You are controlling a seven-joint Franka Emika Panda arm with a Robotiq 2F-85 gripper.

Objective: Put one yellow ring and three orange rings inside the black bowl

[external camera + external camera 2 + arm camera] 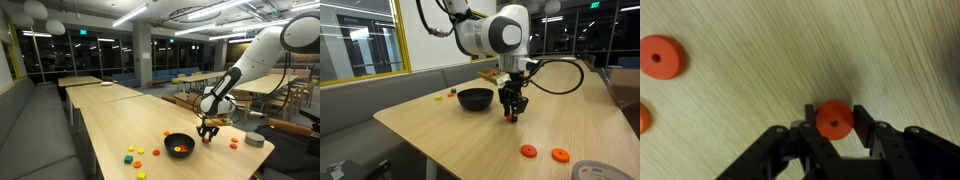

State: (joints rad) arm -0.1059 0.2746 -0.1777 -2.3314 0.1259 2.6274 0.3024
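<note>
Next, my gripper releases the orange ring, now down at the tabletop, inside the black bowl (183, 149), close beside its yellow ring.
My gripper (834, 128) is down at the tabletop with its two fingers closed against the sides of an orange ring (834, 119). In both exterior views the gripper (208, 132) (513, 110) stands close beside the black bowl (180, 138) (475, 102). The bowl holds small yellow and orange pieces (180, 149). Two more orange rings lie on the wood away from the bowl (528, 151) (560, 155); they also show in the wrist view (660, 57) (643, 118).
A grey roll of tape (256, 141) (595, 172) lies near the table's end. Small green (128, 157), yellow (140, 151) and red (158, 153) pieces lie beyond the bowl. Benches and other tables surround the long wooden table (110, 125).
</note>
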